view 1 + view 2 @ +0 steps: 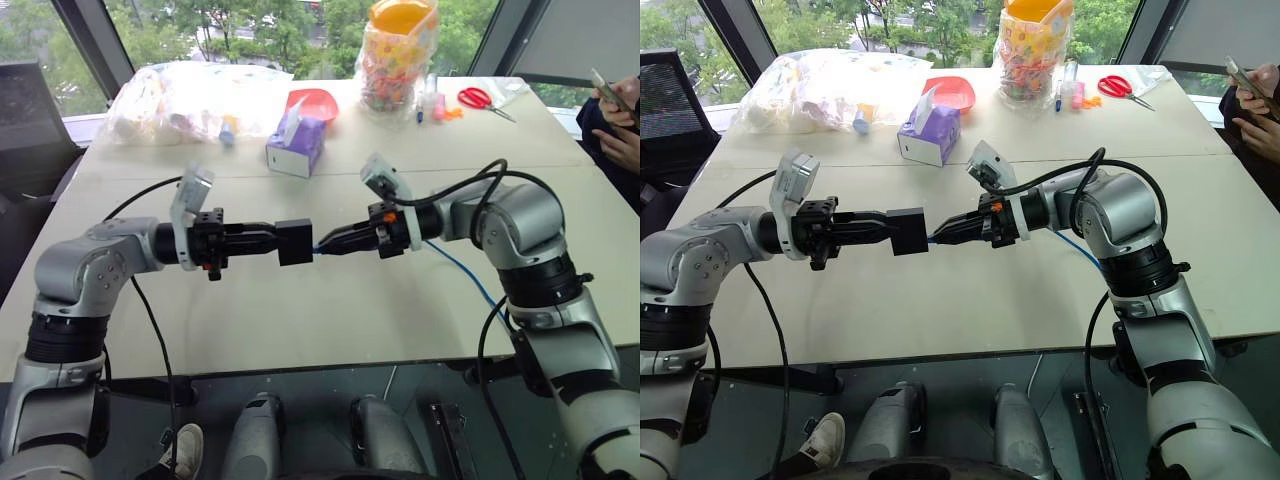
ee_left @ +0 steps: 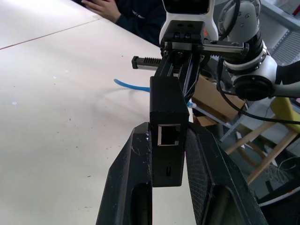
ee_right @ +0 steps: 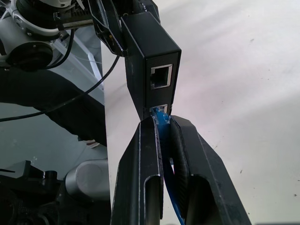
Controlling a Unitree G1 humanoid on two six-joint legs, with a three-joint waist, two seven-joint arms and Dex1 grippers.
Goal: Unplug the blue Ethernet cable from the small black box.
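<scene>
The blue Ethernet cable runs at a slant through the right gripper's fingers behind the plug, so the robot should open its right gripper and grip the plug squarely (image 3: 161,118) before pulling.
Above the table's middle, my left gripper (image 1: 272,241) is shut on the small black box (image 1: 295,242), holding it level from the left. In the left wrist view the box (image 2: 166,105) stands between the fingers (image 2: 131,159) with an empty port facing the camera. My right gripper (image 1: 324,247) comes from the right and is shut on the blue Ethernet cable (image 3: 162,118) right at its plug, which sits in the box's (image 3: 150,61) lower port. Behind the right wrist the cable (image 1: 462,272) trails down across the table toward its front edge.
At the back of the table (image 1: 300,320) stand a purple tissue box (image 1: 296,146), a red bowl (image 1: 315,102), a clear bag of items (image 1: 190,95) and a bag of colourful pieces (image 1: 395,55). Red scissors (image 1: 483,99) lie at the back right. A person's hands (image 1: 615,110) hold a phone at far right.
</scene>
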